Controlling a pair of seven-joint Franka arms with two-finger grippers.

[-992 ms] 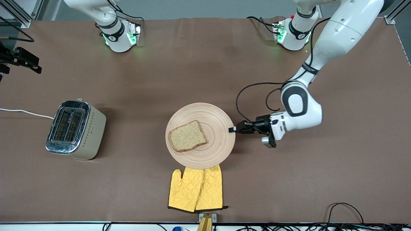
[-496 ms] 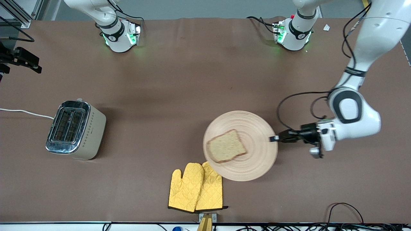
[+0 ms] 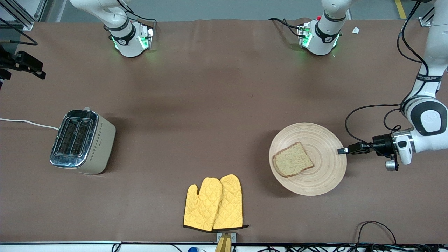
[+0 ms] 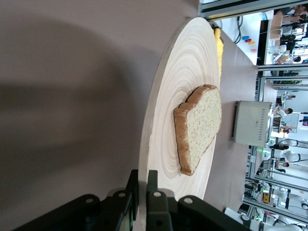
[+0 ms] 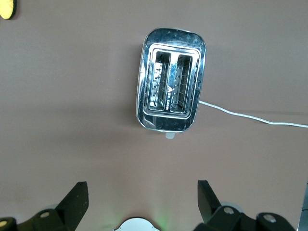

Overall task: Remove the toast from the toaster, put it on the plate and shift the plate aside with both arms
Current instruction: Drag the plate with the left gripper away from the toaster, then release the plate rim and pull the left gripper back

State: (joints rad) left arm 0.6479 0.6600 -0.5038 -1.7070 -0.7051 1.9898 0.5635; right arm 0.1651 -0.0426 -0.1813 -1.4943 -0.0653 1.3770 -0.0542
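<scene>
Next, my left gripper lets go of the wooden plate on the brown table, a little farther from the toaster (image 3: 329, 153) and the oven mitts.
The round beige wooden plate (image 3: 315, 175) is toward the left arm's end of the table, with the brown toast (image 3: 292, 163) lying flat on it. My left gripper (image 3: 342, 151) is shut on the plate's rim at the edge toward the left arm's end. In the left wrist view my left gripper (image 4: 143, 177) clamps the plate (image 4: 178, 72) edge between its jaws, with the toast (image 4: 199, 125) a little further in. My right gripper (image 5: 142, 190) is open and empty, high over the table near the right arm's base, looking down on the toaster (image 5: 171, 79). It shows at the left edge of the front view.
The silver toaster (image 3: 82, 141) stands toward the right arm's end, slots empty, its white cord (image 3: 28, 122) running off the table. A pair of yellow oven mitts (image 3: 214, 203) lies near the table's front edge. Black cables (image 3: 376, 227) lie at the front edge by the left arm's end.
My left gripper has pulled the plate with the toast toward the left arm's end of the table, off the oven mitts. The toaster and mitts have not moved.
</scene>
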